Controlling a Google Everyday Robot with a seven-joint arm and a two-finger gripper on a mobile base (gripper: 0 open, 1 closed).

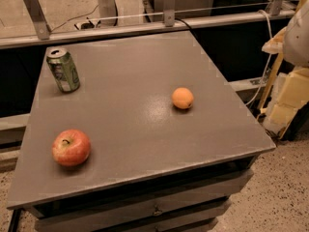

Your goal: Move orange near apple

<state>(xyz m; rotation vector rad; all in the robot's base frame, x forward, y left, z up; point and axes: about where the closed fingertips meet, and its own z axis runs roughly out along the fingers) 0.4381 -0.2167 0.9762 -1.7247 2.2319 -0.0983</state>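
Note:
The robot's gripper should next move to the small orange on the grey table top and close on the orange's upper sides [182, 93], to carry it toward the apple.
The small orange [182, 98] lies on the grey table top [135, 81], right of the middle. The large red apple [71, 147] with yellowish patches and a stem dimple sits near the front left corner, well apart from the orange. My gripper shows in part at the right edge of the camera view, pale and bulky, off the table.
A green drink can [63, 69] stands upright at the back left of the table. A metal rail with posts [145, 25] runs behind the table. Drawers [154, 209] are under the front edge. Cables and yellowish blocks [289, 100] sit to the right.

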